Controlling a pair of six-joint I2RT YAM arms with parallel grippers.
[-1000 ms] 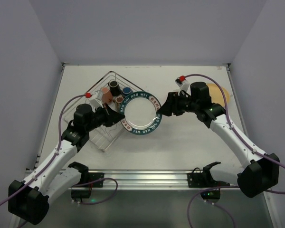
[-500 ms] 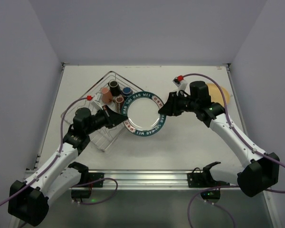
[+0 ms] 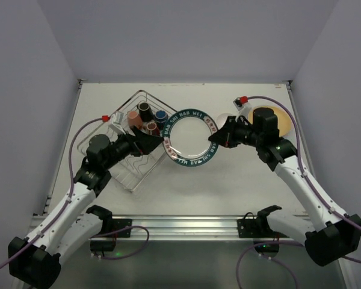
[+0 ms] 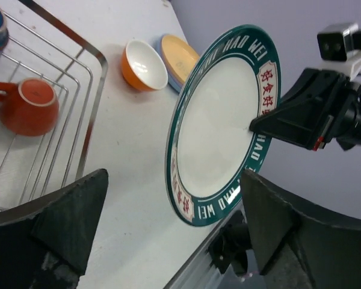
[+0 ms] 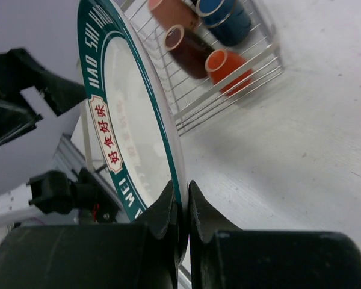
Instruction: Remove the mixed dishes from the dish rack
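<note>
My right gripper will set the green-lettered-rim white plate on the stack's yellow top plate (image 3: 270, 121).
The white plate (image 3: 191, 139) with a green lettered rim hangs above the table, just right of the dish rack (image 3: 127, 176). My right gripper (image 3: 215, 137) is shut on its right rim; in the right wrist view both fingers (image 5: 168, 211) pinch the plate (image 5: 129, 120). My left gripper (image 3: 159, 144) stands open at the plate's left edge, and in its wrist view the plate (image 4: 225, 120) hangs free between the wide-apart fingers (image 4: 72, 211). In the rack lie pink (image 3: 133, 117), black (image 3: 144, 108), blue (image 3: 161, 115) and brown (image 3: 151, 126) mugs and an orange mug (image 4: 27, 105).
An orange bowl (image 4: 144, 63), white inside, sits on the table right of the rack. Beside it is a stack of plates (image 3: 280, 122) with a yellow one (image 4: 180, 55) on top. Grey walls close the table's left, back and right.
The right gripper has shut on the plate's rim and the left gripper has let go and opened. The plate has moved right, away from the rack.
</note>
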